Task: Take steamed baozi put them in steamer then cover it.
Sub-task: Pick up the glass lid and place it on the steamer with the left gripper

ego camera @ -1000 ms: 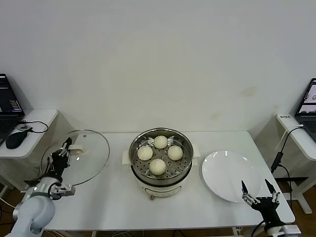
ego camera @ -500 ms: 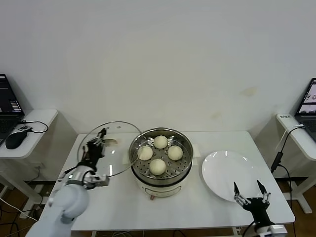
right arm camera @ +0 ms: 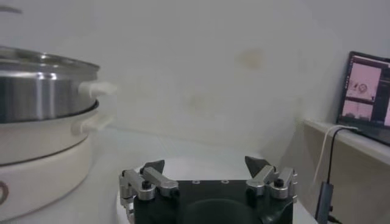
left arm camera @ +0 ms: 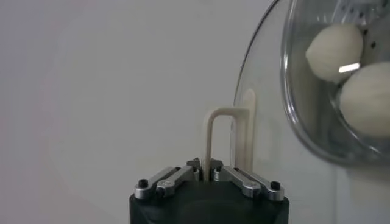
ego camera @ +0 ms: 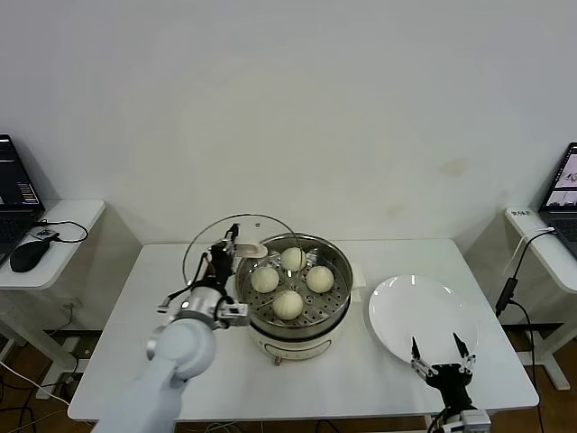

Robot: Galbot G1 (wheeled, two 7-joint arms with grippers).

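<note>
Next, I release the clear glass cover, now tilted in the air, with my left gripper on the shiny steamer's rim, centred over the baozi on the tray (ego camera: 295, 279).
Several cream-white baozi (ego camera: 288, 304) lie on the perforated tray of the shiny steamer (ego camera: 311, 327) at the table's middle. My left gripper (ego camera: 223, 259) is shut on the cream handle (left arm camera: 219, 137) of the clear glass cover (ego camera: 261, 230). It holds the cover tilted in the air, over the steamer's left rim. The left wrist view shows the cover's glass (left arm camera: 268, 91) beside the steamer rim (left arm camera: 304, 125), with two baozi (left arm camera: 334, 52) inside. My right gripper (ego camera: 435, 356) hangs open and empty at the table's front right, by the plate's near edge.
A flat white plate (ego camera: 419, 316) lies to the right of the steamer. Side tables with laptops stand at the far left (ego camera: 18, 189) and far right (ego camera: 563, 194); a mouse (ego camera: 29, 255) lies on the left one. The right wrist view shows the steamer's side (right arm camera: 42, 85).
My left arm has carried the cover rightward from above the table's left edge to the steamer's left rim. My right gripper has drifted a little left along the front edge, still open.
</note>
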